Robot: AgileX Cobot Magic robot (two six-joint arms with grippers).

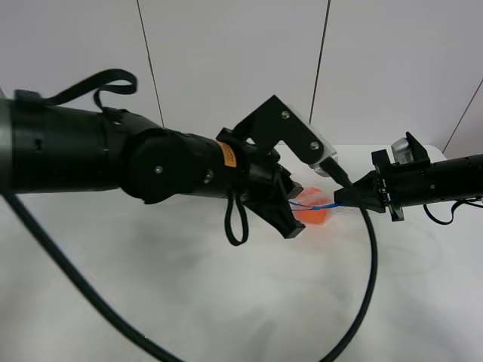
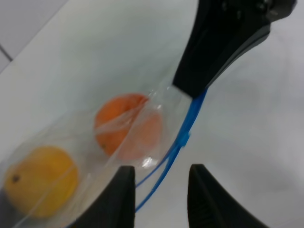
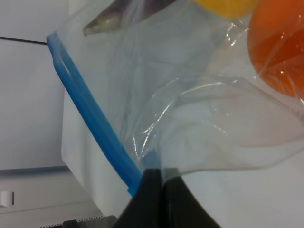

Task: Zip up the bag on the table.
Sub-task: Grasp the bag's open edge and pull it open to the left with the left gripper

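Observation:
The robot's left gripper needs to next close on the small slider (image 1: 316, 207) (image 2: 183, 138) of the blue zipper, just beside the right gripper's fingers.
The clear bag (image 2: 156, 114) lies on the white table (image 1: 151, 294), mostly hidden behind my left arm in the high view. Through it show an orange (image 2: 121, 123), a yellow pear (image 2: 42, 180) and an eggplant (image 3: 128, 12). The orange (image 1: 311, 215) also shows in the high view. My right gripper (image 1: 341, 200) is shut on the end of the blue zipper strip (image 3: 90, 114), also seen from the left wrist (image 2: 190, 128). My left gripper (image 2: 161, 199) is open, one finger on each side of the strip. In the high view it (image 1: 291, 208) sits just left of the right gripper.
A black cable (image 1: 370, 279) hangs from the left arm's camera mount and loops down over the table in front of the right gripper. A strap loop (image 1: 240, 222) dangles under the left arm. A grey panelled wall (image 1: 226, 60) stands behind the table.

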